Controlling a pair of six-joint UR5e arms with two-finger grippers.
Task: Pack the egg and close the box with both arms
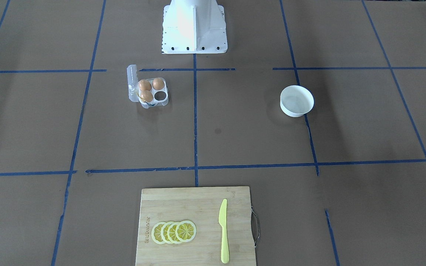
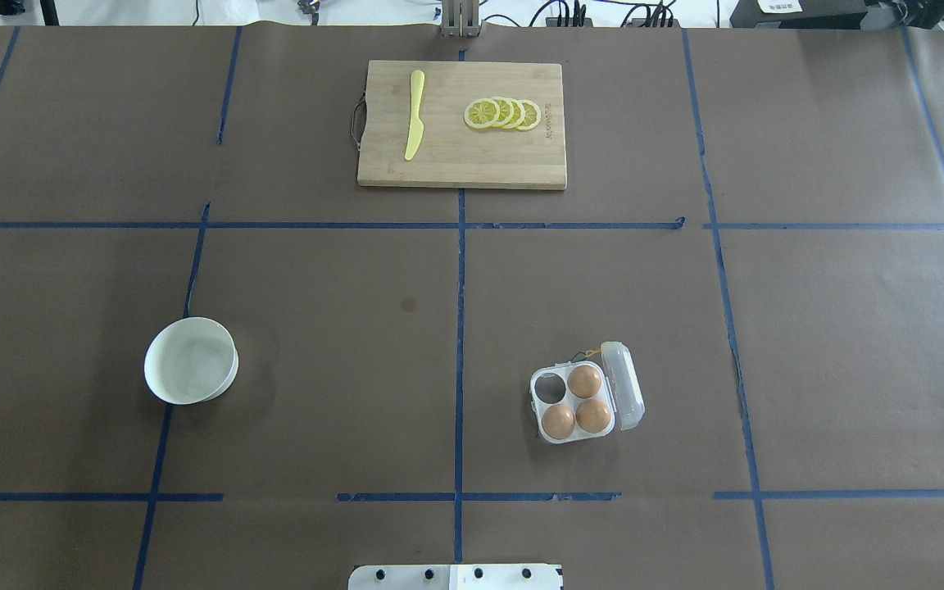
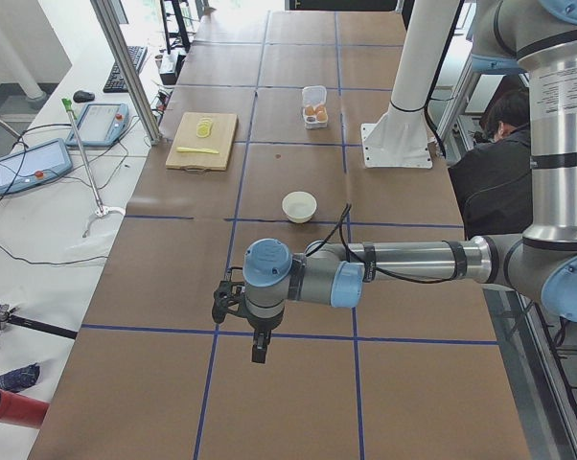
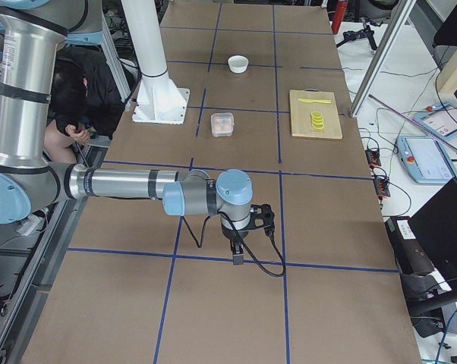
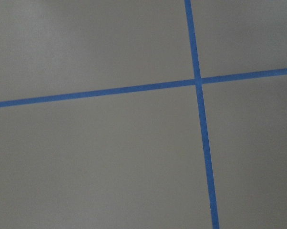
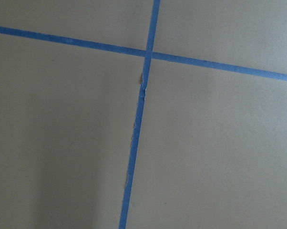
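Next, I will move my right gripper toward the open box, closing it on the way, and bring it just beside the outer edge of the box's lid (image 1: 129,86).
The box (image 2: 543,406) is a small clear carton lying to the right of the table's middle, its hinged lid (image 2: 628,396) folded open on the outer side. Three brown eggs sit in its cells (image 2: 584,381) (image 2: 593,415) (image 2: 558,420); they look alike, so which one is the task's egg I cannot tell. One cell (image 2: 551,387) is bare. In the front-facing view the box (image 1: 162,103) lies left of centre. My left gripper (image 3: 258,347) hangs over the table's left end, my right gripper (image 4: 237,256) over its right end, both far from the box. Whether either is open I cannot tell.
A white bowl (image 2: 191,371) with nothing visible in it stands on the left half. A wooden cutting board (image 2: 462,156) at the far side carries a yellow knife (image 2: 415,115) and lemon slices (image 2: 503,114). The white pedestal (image 1: 194,27) is at the near edge. A seated person (image 3: 490,144) is behind the robot.
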